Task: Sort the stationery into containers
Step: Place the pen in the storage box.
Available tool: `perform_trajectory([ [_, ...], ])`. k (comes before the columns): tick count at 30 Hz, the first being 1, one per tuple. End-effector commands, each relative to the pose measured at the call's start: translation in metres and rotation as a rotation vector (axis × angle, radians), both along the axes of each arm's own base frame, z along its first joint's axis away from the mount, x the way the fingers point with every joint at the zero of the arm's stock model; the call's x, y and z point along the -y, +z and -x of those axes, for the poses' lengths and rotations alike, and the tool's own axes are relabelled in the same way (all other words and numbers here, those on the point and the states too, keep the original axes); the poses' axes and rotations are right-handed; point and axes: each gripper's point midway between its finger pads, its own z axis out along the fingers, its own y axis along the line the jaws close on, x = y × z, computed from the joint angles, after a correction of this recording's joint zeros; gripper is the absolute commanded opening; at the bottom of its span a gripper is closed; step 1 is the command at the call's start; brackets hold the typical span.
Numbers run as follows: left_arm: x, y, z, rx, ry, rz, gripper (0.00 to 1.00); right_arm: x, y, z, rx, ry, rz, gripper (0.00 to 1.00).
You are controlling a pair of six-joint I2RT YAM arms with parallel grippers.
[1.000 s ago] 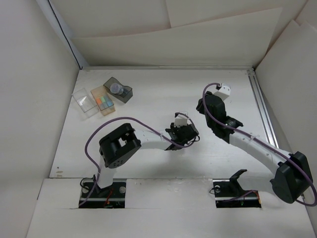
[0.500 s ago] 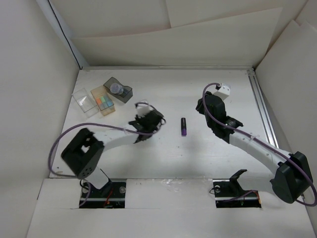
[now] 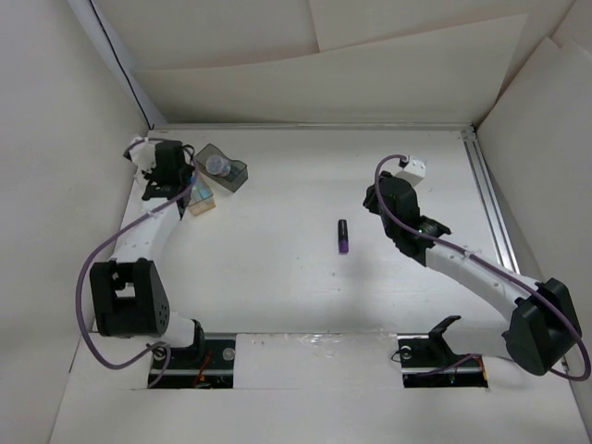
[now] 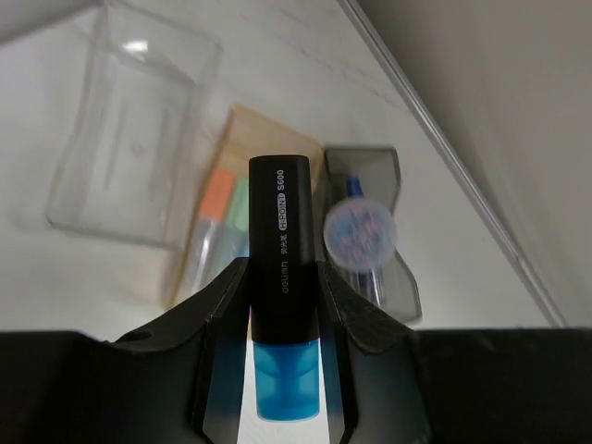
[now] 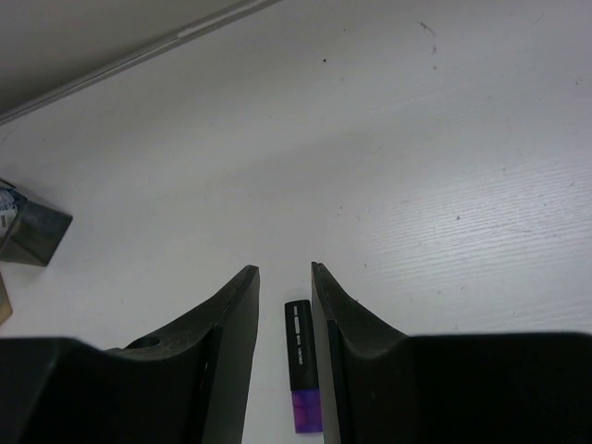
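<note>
My left gripper has the black marker, held above the three boxes now. It will release it inside the clear box (image 3: 167,197) (image 4: 109,148), along the clear box's side away from the amber box.
My left gripper (image 3: 169,176) is shut on a black marker with a cyan end (image 4: 282,277) and holds it above the three boxes at the far left. Below it lie the clear box (image 4: 129,157), the amber box (image 4: 242,134) with pale orange and green markers (image 4: 227,199), and the dark grey box (image 4: 393,171) with the grey round piece (image 4: 359,231) and the blue-tipped tube. A black marker with a purple end (image 3: 343,237) lies on the table's middle. My right gripper (image 3: 372,202) is open just right of it; the marker shows between its fingers (image 5: 301,361).
The amber box (image 3: 200,200) and dark grey box (image 3: 225,167) stand side by side at the far left; my left arm hides most of the clear box there. White walls close the table at the back and both sides. A metal rail (image 3: 490,203) runs along the right edge.
My left arm has swung from the table's middle to the far left, carrying the cyan-ended marker over the boxes. The purple-ended marker is now uncovered. The right arm has barely moved.
</note>
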Motion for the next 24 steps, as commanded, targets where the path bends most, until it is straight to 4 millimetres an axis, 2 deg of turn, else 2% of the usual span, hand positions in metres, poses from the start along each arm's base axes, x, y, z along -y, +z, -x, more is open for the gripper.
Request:
perform_trajectory([
  [1,-0.031,0.016,-0.017,-0.004,-0.002,-0.007,0.10,-0.008,0.015,-0.006,0.041,0.016,-0.032,0.35],
  [2,-0.048,0.017,-0.022,-0.026,0.022,-0.042,0.10,-0.009,0.015,-0.005,0.039,0.025,-0.035,0.35],
  [5,-0.066,0.008,-0.028,-0.084,0.021,-0.086,0.10,-0.013,0.015,-0.004,0.039,0.034,-0.035,0.35],
  [8,-0.084,-0.016,-0.032,-0.163,0.023,-0.107,0.10,-0.013,0.015,-0.004,0.039,0.034,-0.035,0.35],
  [12,-0.090,-0.031,-0.038,-0.197,0.014,-0.113,0.10,-0.014,0.020,-0.003,0.053,0.043,-0.048,0.35],
  [14,-0.092,-0.035,-0.047,-0.208,0.007,-0.122,0.10,-0.014,0.020,-0.003,0.053,0.043,-0.048,0.35],
  [16,-0.094,-0.046,-0.047,-0.233,0.014,-0.123,0.10,-0.014,0.020,-0.003,0.053,0.043,-0.048,0.35],
  [17,-0.096,-0.042,-0.048,-0.231,0.021,-0.138,0.10,-0.014,0.020,-0.003,0.053,0.045,-0.039,0.35],
  [20,-0.101,-0.050,-0.047,-0.257,0.035,-0.154,0.10,-0.014,0.020,-0.003,0.053,0.045,-0.039,0.35],
  [24,-0.109,-0.055,-0.040,-0.289,0.087,-0.172,0.17,-0.014,0.020,-0.003,0.053,0.045,-0.039,0.35],
])
